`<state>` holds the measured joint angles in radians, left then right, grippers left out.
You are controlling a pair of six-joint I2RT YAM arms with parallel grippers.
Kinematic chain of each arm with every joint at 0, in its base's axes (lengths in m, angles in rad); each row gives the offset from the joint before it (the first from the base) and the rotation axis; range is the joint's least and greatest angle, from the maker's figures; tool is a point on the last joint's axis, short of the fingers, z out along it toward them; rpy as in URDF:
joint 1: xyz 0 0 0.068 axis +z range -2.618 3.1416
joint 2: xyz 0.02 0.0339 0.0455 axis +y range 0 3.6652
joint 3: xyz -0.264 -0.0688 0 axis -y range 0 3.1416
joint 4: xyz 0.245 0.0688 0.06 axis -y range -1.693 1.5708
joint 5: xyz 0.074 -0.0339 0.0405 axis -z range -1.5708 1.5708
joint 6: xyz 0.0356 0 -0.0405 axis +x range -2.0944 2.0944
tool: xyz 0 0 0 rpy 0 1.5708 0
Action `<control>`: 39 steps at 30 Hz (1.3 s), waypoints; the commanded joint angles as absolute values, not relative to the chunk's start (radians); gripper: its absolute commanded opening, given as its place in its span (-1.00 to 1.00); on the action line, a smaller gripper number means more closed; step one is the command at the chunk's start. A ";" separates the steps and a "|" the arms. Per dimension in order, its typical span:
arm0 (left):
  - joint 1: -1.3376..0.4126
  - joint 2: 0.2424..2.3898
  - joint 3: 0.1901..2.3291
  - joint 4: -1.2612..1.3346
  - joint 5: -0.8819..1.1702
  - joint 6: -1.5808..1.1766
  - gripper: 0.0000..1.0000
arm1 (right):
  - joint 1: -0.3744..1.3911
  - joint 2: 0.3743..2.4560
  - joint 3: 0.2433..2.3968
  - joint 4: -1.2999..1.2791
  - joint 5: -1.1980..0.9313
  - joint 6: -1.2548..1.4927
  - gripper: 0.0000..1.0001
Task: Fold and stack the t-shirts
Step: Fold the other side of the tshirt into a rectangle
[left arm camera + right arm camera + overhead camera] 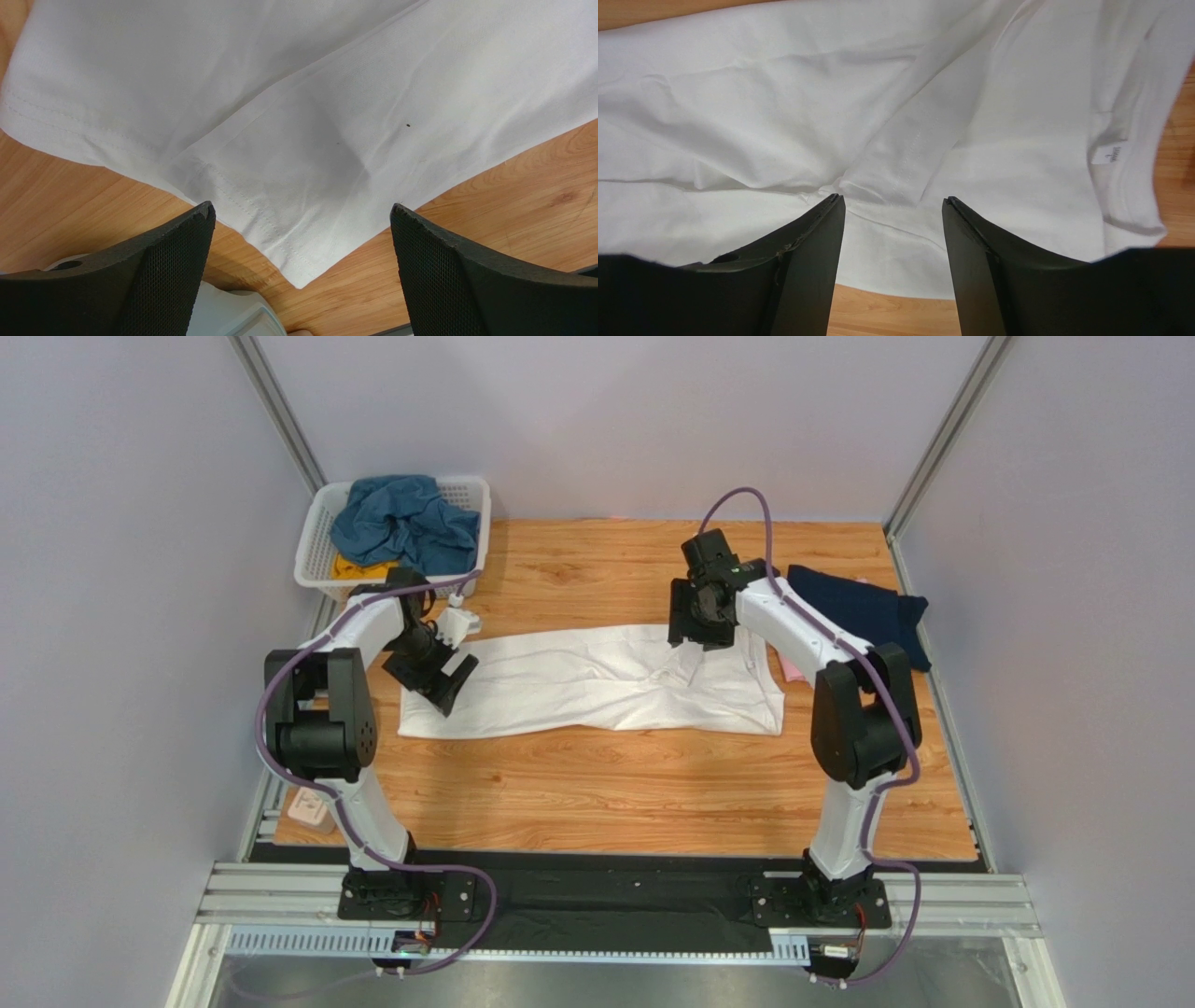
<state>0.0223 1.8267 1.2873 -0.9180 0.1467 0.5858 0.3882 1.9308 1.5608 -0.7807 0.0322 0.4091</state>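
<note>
The folded-in sleeve slants across the white t-shirt, so first my right gripper needs to pinch the sleeve's end (885, 190) and pull it toward the t-shirt's far edge.
The large white t-shirt (603, 681) lies flat, folded lengthwise, across the middle of the wooden table. My left gripper (446, 675) is open and empty over its left hem corner (302, 276). My right gripper (697, 627) is open and empty above the shirt's far edge, by the folded-in sleeve (906, 157) and the collar label (1111, 150). A teal-blue t-shirt (404, 518) is bunched in the basket, with a yellow one (351, 569) under it. A navy t-shirt (863, 612) lies folded at the right edge, a bit of pink cloth (790, 672) beside it.
The white slatted basket (320, 546) stands at the back left corner. A small white object (312, 811) lies near the left arm's base. Grey walls close in the table on three sides.
</note>
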 commanded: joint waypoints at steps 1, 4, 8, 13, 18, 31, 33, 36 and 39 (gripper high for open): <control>0.025 1.793 1.285 -0.919 0.149 0.600 0.99 | 0.466 1.798 1.543 -0.804 0.265 0.298 0.18; 0.025 1.792 1.295 -0.925 0.152 0.597 0.99 | 0.523 1.805 1.531 -0.819 0.346 0.244 0.13; 0.026 1.793 1.307 -0.943 0.164 0.594 0.99 | 0.586 1.850 1.525 -0.838 0.448 0.215 0.08; 0.025 1.790 1.313 -0.954 0.178 0.591 0.99 | 0.637 1.920 1.509 -0.842 0.572 0.164 0.06; 0.025 1.790 1.309 -0.956 0.173 0.597 0.99 | 0.669 1.953 1.499 -0.847 0.618 0.137 0.04; 0.025 1.793 1.299 -0.951 0.169 0.606 0.99 | 0.690 1.973 1.466 -0.828 0.604 0.144 0.01; 0.025 1.795 1.299 -0.951 0.169 0.606 0.99 | 0.689 1.985 1.466 -0.828 0.603 0.144 0.02; 0.026 1.795 1.299 -0.951 0.166 0.609 0.99 | 0.690 1.996 1.457 -0.816 0.581 0.149 0.01; 0.025 1.795 1.298 -0.950 0.161 0.609 0.99 | 0.690 2.006 1.445 -0.795 0.566 0.153 0.01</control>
<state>0.0223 1.8267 1.2873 -0.9421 0.1558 0.5900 0.6846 1.9831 1.4620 -0.8440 0.5758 0.1558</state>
